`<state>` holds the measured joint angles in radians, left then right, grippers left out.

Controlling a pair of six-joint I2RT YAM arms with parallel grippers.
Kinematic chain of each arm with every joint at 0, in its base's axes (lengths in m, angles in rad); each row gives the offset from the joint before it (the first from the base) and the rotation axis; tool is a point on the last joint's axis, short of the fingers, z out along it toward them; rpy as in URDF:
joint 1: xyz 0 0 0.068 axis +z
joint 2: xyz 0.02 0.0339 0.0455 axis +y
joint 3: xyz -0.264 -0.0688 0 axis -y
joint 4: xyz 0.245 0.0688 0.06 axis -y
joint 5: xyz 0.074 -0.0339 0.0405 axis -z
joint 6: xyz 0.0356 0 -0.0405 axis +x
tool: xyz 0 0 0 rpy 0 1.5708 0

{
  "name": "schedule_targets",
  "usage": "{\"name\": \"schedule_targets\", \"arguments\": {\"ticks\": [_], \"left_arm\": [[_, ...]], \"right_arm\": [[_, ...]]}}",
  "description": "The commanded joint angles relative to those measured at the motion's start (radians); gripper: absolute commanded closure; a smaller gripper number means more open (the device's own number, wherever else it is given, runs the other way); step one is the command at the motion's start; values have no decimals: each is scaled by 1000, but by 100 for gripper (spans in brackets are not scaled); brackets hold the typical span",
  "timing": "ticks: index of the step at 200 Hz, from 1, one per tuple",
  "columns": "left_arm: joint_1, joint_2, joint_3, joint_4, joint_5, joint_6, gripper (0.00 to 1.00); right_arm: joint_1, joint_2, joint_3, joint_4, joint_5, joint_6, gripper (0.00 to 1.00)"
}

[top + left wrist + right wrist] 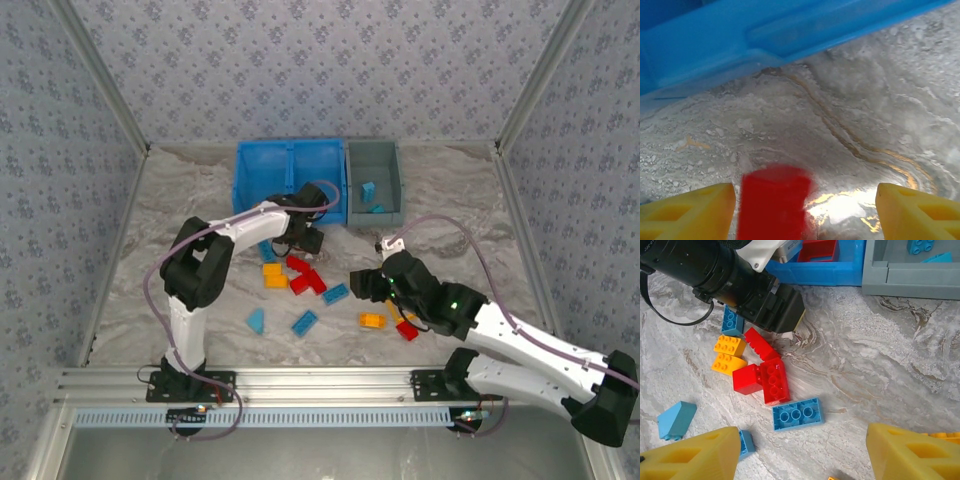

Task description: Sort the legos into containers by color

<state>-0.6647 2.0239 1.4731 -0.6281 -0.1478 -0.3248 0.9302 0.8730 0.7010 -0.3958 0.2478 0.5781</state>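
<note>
The red brick lies loose short of the blue bin, so next my left gripper goes down and grips it before carrying it in beside the red frame [819,251].
Loose legos lie mid-table: red bricks [303,277], orange ones [274,276] and light blue ones [335,293]. My left gripper [306,240] hangs open just in front of the blue bin [290,180]. A blurred red brick [772,202] shows between its jaws, close to the left finger [690,210], with a wide gap to the right one. My right gripper [800,455] is open above the table, a flat light blue brick [797,414] just ahead of it. The grey bin [912,275] holds light blue bricks [920,245]. A red frame [817,250] lies in the blue bin [820,265].
An orange brick [372,320] and a red one [407,330] lie under my right arm. A light blue wedge [676,419] and a small light blue brick [745,442] sit by the right gripper's left finger. Patterned walls enclose the table.
</note>
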Motion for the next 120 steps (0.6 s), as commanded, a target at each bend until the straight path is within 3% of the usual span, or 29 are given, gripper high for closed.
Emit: {"name": "schedule_targets", "arguments": {"ticks": [1, 58, 72, 95, 120], "left_arm": [[3, 12, 10, -1, -8, 24, 30], [2, 28, -8, 18, 7, 18, 57], [-2, 17, -11, 10, 5, 9, 54], [-12, -20, -24, -4, -21, -6, 35], [-14, -75, -54, -20, -58, -36, 32]], "right_arm": [[5, -1, -1, -17, 29, 26, 30], [7, 29, 20, -12, 23, 25, 31], [7, 31, 22, -17, 24, 22, 31], [5, 29, 24, -23, 25, 22, 31], [5, 31, 23, -16, 21, 24, 31]]}}
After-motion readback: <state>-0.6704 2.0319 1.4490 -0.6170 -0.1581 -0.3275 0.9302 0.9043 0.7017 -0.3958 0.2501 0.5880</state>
